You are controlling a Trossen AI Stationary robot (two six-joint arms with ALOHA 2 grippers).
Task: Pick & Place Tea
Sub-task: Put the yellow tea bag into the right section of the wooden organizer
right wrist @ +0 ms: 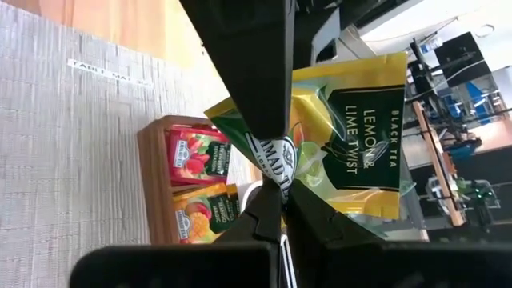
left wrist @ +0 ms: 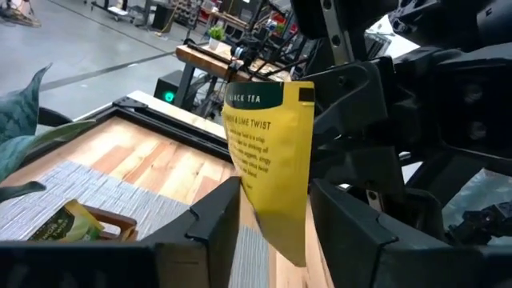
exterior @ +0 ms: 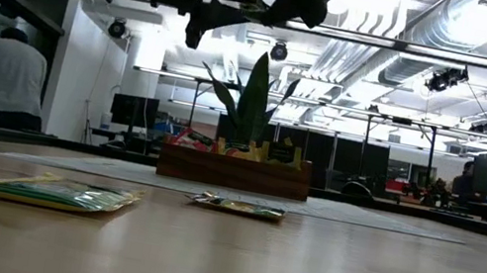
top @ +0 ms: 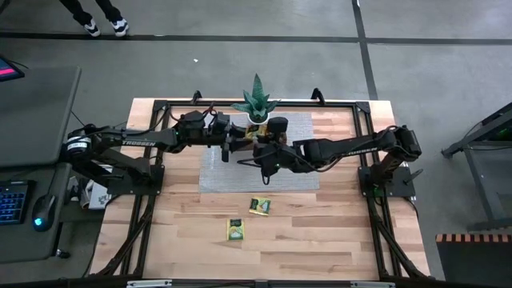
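The packet is pinched by its label end in my right gripper, so my left gripper needs to hold it while my right gripper retakes it by the dark panel end (right wrist: 390, 128).
A yellow and green tea packet (right wrist: 352, 144) marked lemon and lime twist hangs in the air above the brown wooden tray (right wrist: 156, 184), which holds red and orange packets. My right gripper (right wrist: 280, 192) is shut on it. My left gripper (left wrist: 276, 192) comes level from the table's left, open, one finger (left wrist: 216, 216) on each side of the same packet (left wrist: 272, 152). I cannot tell whether those fingers touch it. Both grippers meet over the grey mat (top: 300, 180) in the high view. Two more tea packets (top: 258, 206) (top: 234, 230) lie flat on the wooden table nearer the front. My right gripper pinches the packet between its two fingers at the green edge by the printed label (right wrist: 276, 164). The fingers come slanting down from the table's right side. The packet stands on edge, lifted clear of the tray and the mat.
A spiky green potted plant (top: 256, 102) stands just behind the tray (exterior: 233, 170) at the mat's far edge. The loose packets (exterior: 53, 191) (exterior: 238, 206) lie toward the near edge. A person stands beyond the table at the left (exterior: 2, 79).
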